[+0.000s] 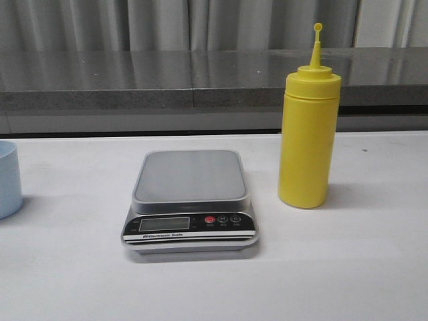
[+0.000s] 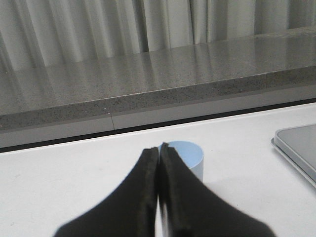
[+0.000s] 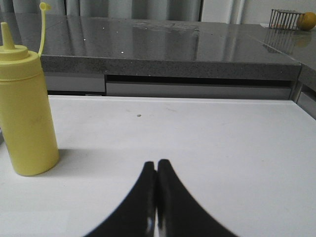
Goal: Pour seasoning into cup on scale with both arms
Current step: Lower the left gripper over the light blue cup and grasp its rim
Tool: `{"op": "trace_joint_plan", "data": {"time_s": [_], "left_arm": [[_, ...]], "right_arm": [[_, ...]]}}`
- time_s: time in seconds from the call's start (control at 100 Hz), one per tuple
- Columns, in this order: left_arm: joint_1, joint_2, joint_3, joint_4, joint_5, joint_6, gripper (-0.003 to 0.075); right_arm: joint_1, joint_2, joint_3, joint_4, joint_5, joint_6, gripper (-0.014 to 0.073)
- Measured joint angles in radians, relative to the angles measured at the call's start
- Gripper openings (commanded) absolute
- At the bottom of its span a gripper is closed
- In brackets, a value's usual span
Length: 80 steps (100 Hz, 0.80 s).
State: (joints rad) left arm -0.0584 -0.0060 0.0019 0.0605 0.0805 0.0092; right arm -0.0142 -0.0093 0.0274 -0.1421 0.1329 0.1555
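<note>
My left gripper will close on the rim (image 1: 3, 142) (image 2: 180, 157) of the pale blue cup, because the cup should go onto the scale.
The yellow seasoning bottle (image 1: 306, 144) stands upright on the white table, right of the scale (image 1: 190, 199), its small cap raised on its tether. It also shows in the right wrist view (image 3: 27, 111). The scale's platform is bare. The pale blue cup (image 1: 8, 179) stands at the far left edge of the front view, cut off by the frame. In the left wrist view the cup (image 2: 190, 155) stands just beyond my left gripper (image 2: 158, 149), which is shut and empty. My right gripper (image 3: 157, 164) is shut and empty, away from the bottle. Neither arm shows in the front view.
A grey stone ledge (image 1: 200, 77) runs along the back of the table, with curtains behind it. A wire basket with a yellow fruit (image 3: 291, 19) sits on the ledge in the right wrist view. The scale's corner (image 2: 296, 148) shows in the left wrist view.
</note>
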Motion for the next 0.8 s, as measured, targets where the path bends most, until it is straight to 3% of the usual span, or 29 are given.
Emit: {"op": "trace_joint_plan", "data": {"time_s": [0.52,0.68,0.8], "left_arm": [[0.000,0.000,-0.025,-0.050,0.027,0.000,-0.0018],[0.000,0.042,-0.162,-0.071,0.124,0.000,-0.0018],[0.000,0.191,-0.308,-0.072,0.210,0.000,-0.0018]], "right_arm": [[0.000,0.000,0.000,0.000,0.000,0.000,-0.0120],[0.000,0.000,0.000,0.000,0.000,0.000,-0.0120],[0.000,0.000,0.000,0.000,0.000,0.000,-0.0120]]}}
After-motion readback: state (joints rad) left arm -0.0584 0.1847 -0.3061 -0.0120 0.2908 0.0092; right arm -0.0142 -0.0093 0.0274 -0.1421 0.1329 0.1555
